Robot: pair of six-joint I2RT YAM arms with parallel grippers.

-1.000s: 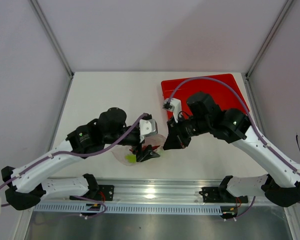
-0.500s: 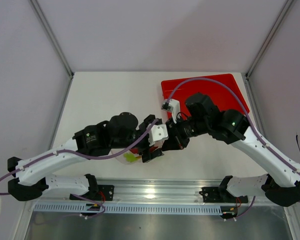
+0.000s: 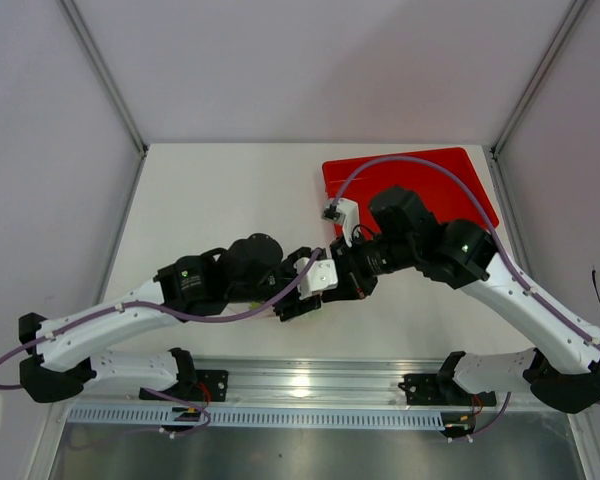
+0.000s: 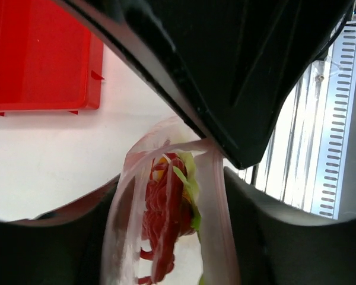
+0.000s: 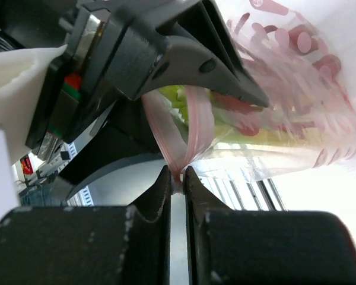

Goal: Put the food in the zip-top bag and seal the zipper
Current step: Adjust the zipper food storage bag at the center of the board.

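Observation:
Zipper strips stand apart in my open left gripper, which should pinch them before my right gripper opens and retakes the zipper end [image 5: 177, 171].
The clear zip-top bag [image 4: 216, 202] hangs mouth-on between my left gripper's fingers [image 4: 273, 237]. Its two pinkish zipper strips [image 4: 121, 225] stand apart. Inside lies the food: a dark red spiky piece [image 4: 163, 208], a green stalk [image 4: 190, 184] and a bit of yellow [image 4: 160, 160]. My left gripper [image 4: 171, 178] is open and straddles the bag's mouth. My right gripper [image 5: 178, 172] is shut on the end of the zipper [image 5: 193, 130], where the two strips meet. From above, the left gripper [image 3: 298, 300] and right gripper [image 3: 342, 285] almost touch and hide the bag.
A red tray [image 3: 450, 185] lies at the back right, partly under the right arm, and shows as the red tray [image 4: 35, 53] in the left wrist view. The aluminium rail [image 3: 300, 385] runs along the near table edge.
My left gripper has moved right, up against the right gripper and around the bag's mouth, and its jaws have narrowed. The right gripper has kept its hold and barely moved.

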